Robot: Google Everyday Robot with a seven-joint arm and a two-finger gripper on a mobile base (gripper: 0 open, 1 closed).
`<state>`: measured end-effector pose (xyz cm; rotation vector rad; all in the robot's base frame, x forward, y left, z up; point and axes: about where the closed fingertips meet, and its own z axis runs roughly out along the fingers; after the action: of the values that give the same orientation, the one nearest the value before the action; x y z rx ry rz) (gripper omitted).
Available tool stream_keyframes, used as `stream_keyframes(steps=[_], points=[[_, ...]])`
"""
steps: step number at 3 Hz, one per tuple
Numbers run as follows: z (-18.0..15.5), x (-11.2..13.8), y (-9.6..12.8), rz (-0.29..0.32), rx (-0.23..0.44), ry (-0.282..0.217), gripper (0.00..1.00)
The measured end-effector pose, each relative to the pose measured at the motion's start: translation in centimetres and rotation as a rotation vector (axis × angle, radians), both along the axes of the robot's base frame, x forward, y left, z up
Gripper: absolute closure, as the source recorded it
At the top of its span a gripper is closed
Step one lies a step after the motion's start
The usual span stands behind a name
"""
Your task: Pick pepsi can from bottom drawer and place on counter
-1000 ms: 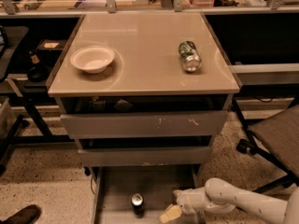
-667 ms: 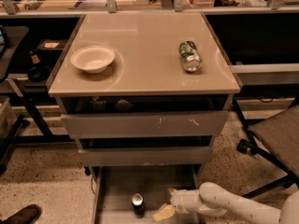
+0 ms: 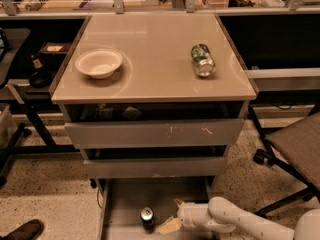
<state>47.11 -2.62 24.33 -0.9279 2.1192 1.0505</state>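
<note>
I should grip the dark middle of the pepsi can (image 3: 148,222), just below its silver top.
The pepsi can (image 3: 147,218), small and dark with a silver top, stands upright on the grey floor of the open bottom drawer (image 3: 125,204). My gripper (image 3: 172,218) comes in from the lower right on a white arm, low inside the drawer. It is just to the right of the can, with pale fingertips (image 3: 169,226) close beside it. The beige counter (image 3: 155,49) lies above the three drawers.
A white bowl (image 3: 99,63) sits at the counter's left. A green-and-silver can (image 3: 203,60) lies on its side at the counter's right. An office chair (image 3: 295,154) stands to the right of the cabinet. A shoe (image 3: 22,231) shows at the lower left.
My gripper has moved left inside the bottom drawer, closing the gap to the pepsi can. The can, bowl and green can have not moved.
</note>
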Motion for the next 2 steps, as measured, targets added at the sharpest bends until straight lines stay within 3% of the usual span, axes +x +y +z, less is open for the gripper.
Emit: stream_keyframes(steps=[1, 2], points=[[-0.9, -0.1, 1.2, 0.011, 0.002, -0.012, 0.00], [-2.1, 1.1, 3.7, 0.028, 0.011, -0.061, 0.00]])
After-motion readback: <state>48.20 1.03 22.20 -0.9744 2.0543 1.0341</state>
